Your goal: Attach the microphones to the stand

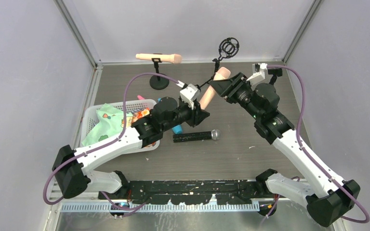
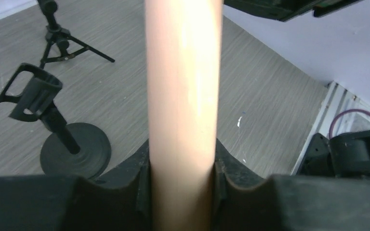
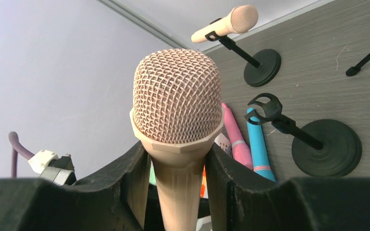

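Observation:
The microphone's handle still runs across my right gripper's fingers, so my right gripper will open and retake the microphone's neck (image 3: pixel 176 160) with the microphone's handle pointing ahead.
A peach-beige microphone (image 1: pixel 211 90) hangs tilted above the table's middle between both grippers. My left gripper (image 1: pixel 201 109) is shut on its handle (image 2: pixel 183 96). My right gripper (image 1: pixel 223 84) is shut just under its mesh head (image 3: pixel 177 101). The second peach microphone (image 1: pixel 159 57) sits clipped on a round-base stand (image 1: pixel 159 83) at the back. The black microphone with a silver head (image 1: pixel 196 136) lies on the table. A blue stick (image 3: pixel 257 144) lies beside a pink stick, mostly under my left arm. An empty clip stand (image 3: pixel 270 109) is near it and also shows in the left wrist view (image 2: pixel 33 91).
A tripod stand with a ring mount (image 1: pixel 229 48) is at the back right. A white basket (image 1: pixel 92 115) with a green cloth and small items sits at the left. Walls close in on three sides.

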Robot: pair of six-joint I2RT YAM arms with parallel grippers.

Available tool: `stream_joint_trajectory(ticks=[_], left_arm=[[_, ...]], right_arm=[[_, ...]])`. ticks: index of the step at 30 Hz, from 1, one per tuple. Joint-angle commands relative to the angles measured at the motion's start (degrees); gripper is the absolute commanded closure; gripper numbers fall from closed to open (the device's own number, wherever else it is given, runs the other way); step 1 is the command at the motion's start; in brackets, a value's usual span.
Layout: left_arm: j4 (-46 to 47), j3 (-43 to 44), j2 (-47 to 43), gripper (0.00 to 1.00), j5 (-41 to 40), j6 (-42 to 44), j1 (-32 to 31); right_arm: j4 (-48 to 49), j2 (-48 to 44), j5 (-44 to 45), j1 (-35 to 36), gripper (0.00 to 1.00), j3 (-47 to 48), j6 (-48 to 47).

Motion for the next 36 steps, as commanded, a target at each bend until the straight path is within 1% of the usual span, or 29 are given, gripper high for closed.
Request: stream_joint_trajectory(ticks=[1, 2, 3, 5, 7, 8, 10, 12, 16, 17, 21, 22, 24, 27, 29, 32, 35, 36], left_arm=[[2.72, 2.34, -0.24, 0.85, -0.80, -1.12, -0.07], [2.72, 2.26, -0.30, 0.94, -0.79, -1.12, -0.07], [2.76, 2.23, -0.39, 0.99, -0.59, -1.04, -0.09], [3.37, 1.92, -0.49, 1.00, 0.12, -0.79, -0.07], [4.10, 1.61, -0.65, 1.00, 0.75, -0.58, -0.07], [4.45, 1.51, -0.68, 1.00, 0.90, -0.51, -0.11], [4.94, 1.44, -0.61, 1.00, 0.88, -0.59, -0.07], [5.11, 1.53, -0.36, 1.00, 0.96, -0.65, -0.09], [5.42, 1.63, -0.06, 1.00, 1.29, -0.94, -0.12], [5.44, 1.48, -0.06, 1.00, 1.28, -1.00, -0.08], [5.70, 0.92, -0.33, 1.00, 0.85, -0.94, -0.07], [5.71, 0.62, -0.45, 1.00, 0.64, -0.90, -0.07], [5.84, 0.01, -0.79, 1.00, 0.44, -0.86, -0.07], [5.97, -0.82, -1.48, 1.00, 0.20, -0.77, -0.07], [5.97, -1.21, -1.79, 1.00, 0.24, -0.68, -0.07], [5.91, -1.59, -2.08, 1.00, -0.11, -0.37, -0.07], [5.88, -1.70, -2.17, 1.00, -0.38, -0.24, -0.07], [5.88, -1.80, -2.17, 1.00, -0.43, -0.24, -0.07]], right_arm=[[7.81, -0.68, -3.82, 0.30, 0.88, -0.23, 3.31], [7.98, -0.57, -4.01, 0.32, 0.83, -0.33, 3.31], [8.08, -0.34, -4.12, 0.33, 0.73, -0.45, 3.35], [8.37, 0.26, -4.46, 0.44, 0.57, -0.84, 3.40], [8.67, 1.19, -5.69, 0.39, 0.44, -0.96, 3.46], [8.86, 1.73, -6.62, 0.44, 0.40, -0.96, 3.53], [9.28, 2.98, -8.40, 0.60, 0.34, -0.96, 3.78], [9.95, 3.96, -9.08, 1.18, 0.32, -1.20, 3.93], [10.42, 5.31, -8.60, 2.65, 0.33, -1.14, 3.36], [10.49, 5.51, -8.46, 2.83, 0.34, -1.14, 3.33], [10.80, 5.69, -7.03, 2.99, 0.48, -1.36, 3.10], [10.76, 5.63, -6.38, 2.95, 0.50, -1.44, 2.96], [10.41, 5.26, -4.69, 2.94, 0.50, -1.64, 2.42], [10.03, 4.62, -2.37, 2.95, 0.39, -1.92, 1.74], [10.18, 4.34, -1.42, 2.98, 0.36, -1.93, 1.61], [10.55, 4.34, -1.09, 2.94, 0.36, -1.81, 1.56], [10.67, 4.42, -0.92, 2.95, 0.38, -1.96, 1.77], [10.68, 4.32, -0.88, 2.93, 0.41, -2.08, 1.89]])
